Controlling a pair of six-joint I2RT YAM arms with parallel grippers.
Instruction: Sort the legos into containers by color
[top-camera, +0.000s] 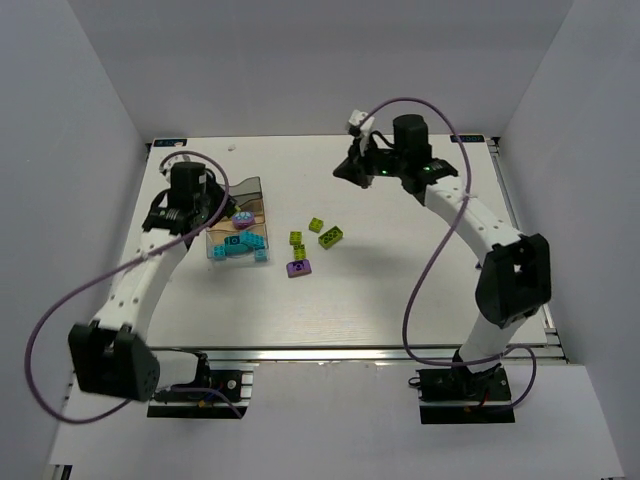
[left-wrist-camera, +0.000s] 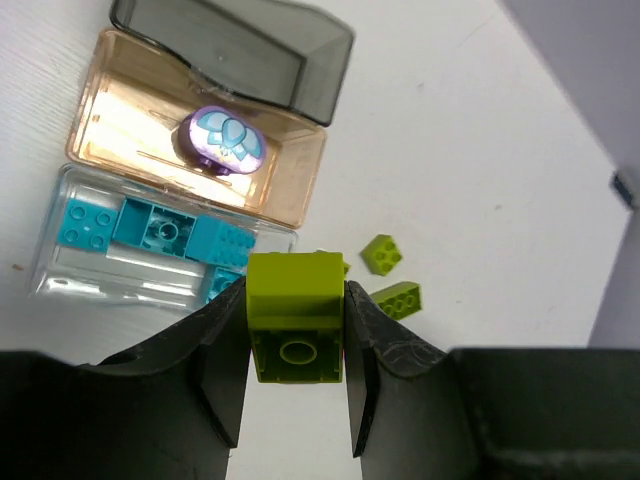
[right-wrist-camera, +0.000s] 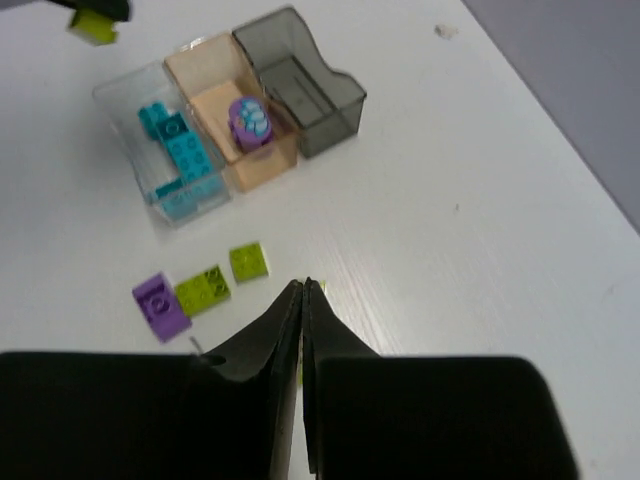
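My left gripper should release the lime-green lego, held above the table beside the trays, midway (top-camera: 234, 202) (left-wrist-camera: 226, 52) along the smoky grey tray, near the amber tray.
My left gripper (left-wrist-camera: 296, 300) is shut on a lime-green lego (left-wrist-camera: 296, 330) and holds it above the table, just beside the containers (top-camera: 252, 188). These are three joined trays. The smoky grey tray (left-wrist-camera: 240, 45) holds nothing that I can see. In the amber tray (left-wrist-camera: 120, 110) lies a purple piece (left-wrist-camera: 222, 140), and in the clear tray (left-wrist-camera: 70, 275) lie several teal legos (left-wrist-camera: 160, 225). Loose lime legos (top-camera: 331, 237) and a purple lego (top-camera: 298, 267) lie on the table right of the trays. My right gripper (right-wrist-camera: 303, 288) is shut on nothing, raised over the back middle of the table.
The white table (top-camera: 420, 290) is ringed by grey walls. Purple cables (top-camera: 420, 290) loop beside both arms. The right gripper's fingers partly hide one lime lego (right-wrist-camera: 322, 285) in the right wrist view.
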